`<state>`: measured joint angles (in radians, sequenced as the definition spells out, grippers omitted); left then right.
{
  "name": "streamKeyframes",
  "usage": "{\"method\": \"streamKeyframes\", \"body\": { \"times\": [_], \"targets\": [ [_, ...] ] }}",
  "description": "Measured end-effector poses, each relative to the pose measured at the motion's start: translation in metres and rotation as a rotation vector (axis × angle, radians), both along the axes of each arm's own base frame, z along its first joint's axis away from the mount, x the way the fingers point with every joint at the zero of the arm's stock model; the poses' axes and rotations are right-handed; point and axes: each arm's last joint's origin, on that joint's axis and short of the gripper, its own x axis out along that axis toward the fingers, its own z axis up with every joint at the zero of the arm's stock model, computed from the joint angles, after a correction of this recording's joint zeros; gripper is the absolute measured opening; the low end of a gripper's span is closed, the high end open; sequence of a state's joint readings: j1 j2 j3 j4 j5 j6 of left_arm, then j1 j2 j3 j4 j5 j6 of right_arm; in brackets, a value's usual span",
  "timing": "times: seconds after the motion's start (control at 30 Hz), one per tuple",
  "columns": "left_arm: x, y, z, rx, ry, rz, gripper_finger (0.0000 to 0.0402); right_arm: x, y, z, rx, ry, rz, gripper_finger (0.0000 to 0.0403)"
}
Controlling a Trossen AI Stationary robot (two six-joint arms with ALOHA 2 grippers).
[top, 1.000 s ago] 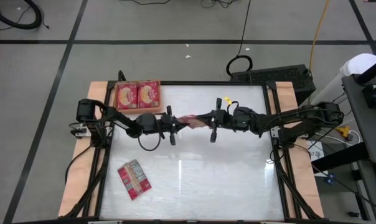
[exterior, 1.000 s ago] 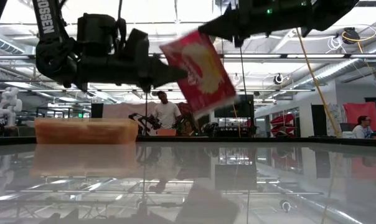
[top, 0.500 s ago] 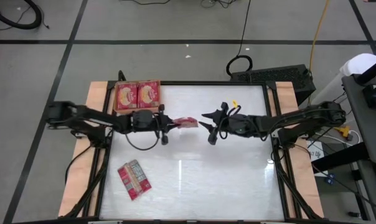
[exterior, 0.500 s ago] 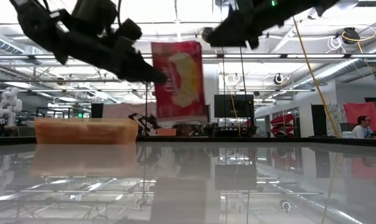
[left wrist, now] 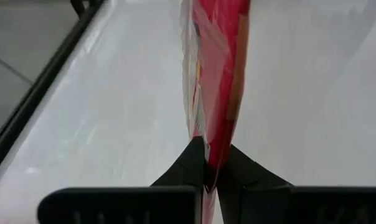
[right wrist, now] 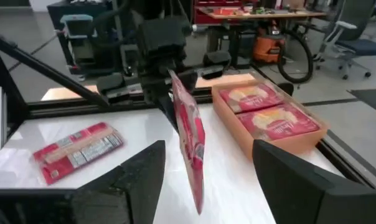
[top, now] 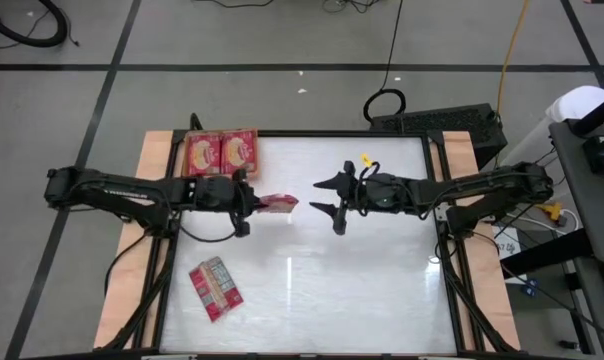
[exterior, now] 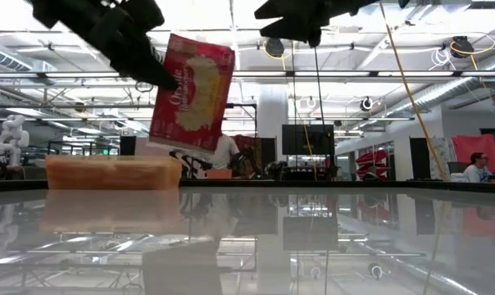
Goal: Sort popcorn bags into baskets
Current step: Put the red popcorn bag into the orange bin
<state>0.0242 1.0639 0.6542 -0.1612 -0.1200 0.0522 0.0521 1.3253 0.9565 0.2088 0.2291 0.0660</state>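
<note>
My right gripper is going to close on the loose end (top: 294, 202) (right wrist: 198, 190) of the red popcorn bag, opposite the edge that my left gripper holds.
One red popcorn bag (top: 279, 203) hangs high above the table, left of centre, with my left gripper (top: 252, 203) shut on it. It also shows in the low view (exterior: 192, 97) and, edge-on, in the left wrist view (left wrist: 214, 74). My right gripper (top: 324, 196) stands open just right of the bag and apart from it. The orange basket (top: 185, 176) sits at the far left with two bags (top: 223, 152) lying flat in it. Another bag (top: 214, 288) lies flat near the table's front left. My left gripper pinches the bag's left edge near its middle (exterior: 162, 79) between its two fingers (left wrist: 194, 163). The fingers come slanting down from the table's left. The bag hangs below and past them on edge, slightly tilted, lifted clear of the table.
Light wooden boards (top: 158, 150) flank the glossy white table top (top: 362, 290) on both sides. The room beyond holds desks and people (exterior: 477, 168).
My right gripper has opened, let go of the bag and stayed about where it was. My left gripper has carried the bag toward the table's left, toward the basket. The bag has swung from slanted between both grippers to hanging from the left one alone.
</note>
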Motion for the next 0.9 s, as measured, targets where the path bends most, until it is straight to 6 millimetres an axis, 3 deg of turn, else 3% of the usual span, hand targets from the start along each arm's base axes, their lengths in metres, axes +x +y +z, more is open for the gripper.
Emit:
{"method": "streamKeyframes", "body": {
  "times": [0.23, 0.47, 0.67, 0.9],
  "targets": [
    [0.021, -0.007, 0.016, -0.021, 0.145, 0.007, 0.0018, 0.015, 0.006, -0.022, 0.0, 0.063, 0.037, 0.0235],
    [0.035, -0.013, -0.008, -0.034, 0.354, 0.01, 0.0018, 0.029, 0.013, -0.044, -0.007, 0.11, 0.058, 0.0235],
    [0.039, -0.016, -0.012, -0.036, 0.37, 0.009, 0.002, 0.038, 0.021, -0.062, -0.033, 0.15, 0.084, 0.0235],
    [0.037, -0.016, -0.013, -0.022, 0.398, -0.009, 0.0019, 0.054, 0.035, -0.079, -0.08, 0.068, 0.057, 0.0236]
  ]
}}
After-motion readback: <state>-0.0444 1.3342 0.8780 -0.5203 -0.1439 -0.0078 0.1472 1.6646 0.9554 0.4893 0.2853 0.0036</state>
